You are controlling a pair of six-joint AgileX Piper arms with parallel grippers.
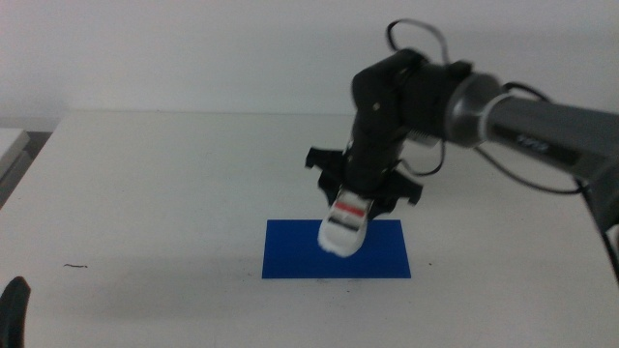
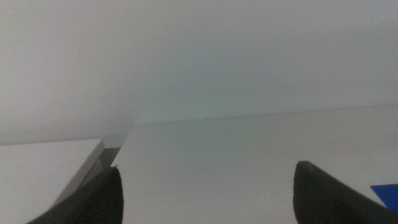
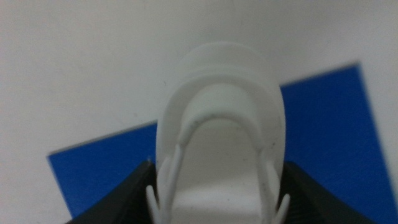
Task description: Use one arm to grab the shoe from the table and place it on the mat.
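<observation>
Next, my right gripper puts the white shoe down on the middle of the dark blue mat (image 1: 333,246) (image 3: 230,198).
The white shoe (image 1: 345,228) with black and red straps hangs tilted in my right gripper (image 1: 360,205), its toe down over the dark blue mat (image 1: 290,253). The right arm (image 1: 522,121) reaches in from the right. In the right wrist view the shoe (image 3: 217,124) fills the middle between the two dark jaws, with the mat (image 3: 336,130) beneath it. I cannot tell whether the toe touches the mat. My left gripper (image 2: 205,193) is open and empty, raised over the table's near left edge; only its tip (image 1: 14,309) shows in the middle view.
The white table (image 1: 164,184) spreads around the mat. A small dark mark (image 1: 75,265) lies near the front left. A white ledge (image 1: 10,145) stands past the table's left edge.
</observation>
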